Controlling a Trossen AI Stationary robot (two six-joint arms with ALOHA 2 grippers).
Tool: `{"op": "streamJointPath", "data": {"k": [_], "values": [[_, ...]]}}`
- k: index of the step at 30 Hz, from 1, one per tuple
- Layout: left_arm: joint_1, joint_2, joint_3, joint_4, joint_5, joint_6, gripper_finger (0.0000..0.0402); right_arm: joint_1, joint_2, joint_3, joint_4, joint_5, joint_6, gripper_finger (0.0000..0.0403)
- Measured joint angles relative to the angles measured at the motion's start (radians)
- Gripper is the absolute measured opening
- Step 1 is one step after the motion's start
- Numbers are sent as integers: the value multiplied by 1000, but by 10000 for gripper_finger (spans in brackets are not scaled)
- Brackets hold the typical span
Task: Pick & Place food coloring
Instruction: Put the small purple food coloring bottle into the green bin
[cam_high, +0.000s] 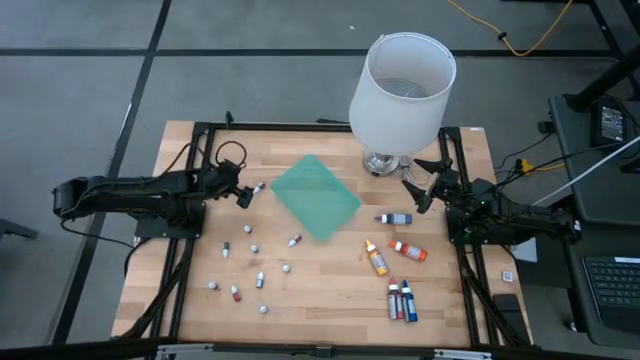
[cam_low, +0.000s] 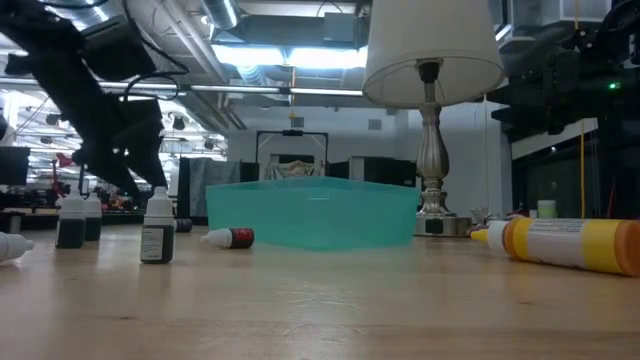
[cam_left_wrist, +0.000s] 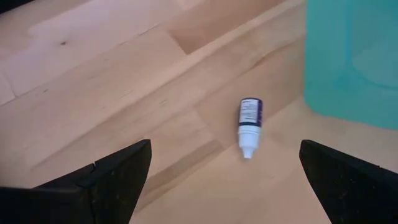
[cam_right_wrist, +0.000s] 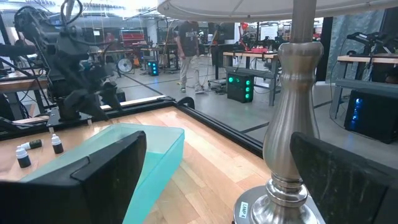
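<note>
I need to close my left gripper on the white cap (cam_high: 256, 190) (cam_left_wrist: 249, 138) of the small dark-labelled bottle that lies beside the teal bin.
Food coloring bottles lie scattered on the wooden table. Finger-sized ones are at the right: a blue one (cam_high: 393, 218), a red-orange one (cam_high: 408, 250), an orange one (cam_high: 376, 258) and a red and blue pair (cam_high: 401, 300). Several tiny white-capped ones (cam_high: 255, 265) stand or lie at the left. One small dark-labelled bottle (cam_left_wrist: 250, 126) lies on its side just ahead of my left gripper (cam_left_wrist: 224, 180), which is open, slants down and touches nothing. My right gripper (cam_high: 418, 180) is open and level beside the lamp base (cam_right_wrist: 292, 143).
A square teal bin (cam_high: 315, 197) sits mid-table, right of the small bottle. A lamp with a large white shade (cam_high: 400, 90) stands at the far right. Black frame rails (cam_high: 190, 250) run along both sides. Bare wood lies along the near edge.
</note>
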Motion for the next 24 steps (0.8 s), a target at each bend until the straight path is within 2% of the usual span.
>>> {"op": "streamJointPath", "data": {"k": [8, 13, 24], "values": [[-117, -1, -104, 167, -93, 24, 400, 0, 0, 0, 0, 0, 0, 397], [-183, 1, -166, 217, -137, -22, 400, 0, 0, 0, 0, 0, 0, 397], [-264, 65, -239, 359, -253, -35, 400, 0, 0, 0, 0, 0, 0, 397]]}}
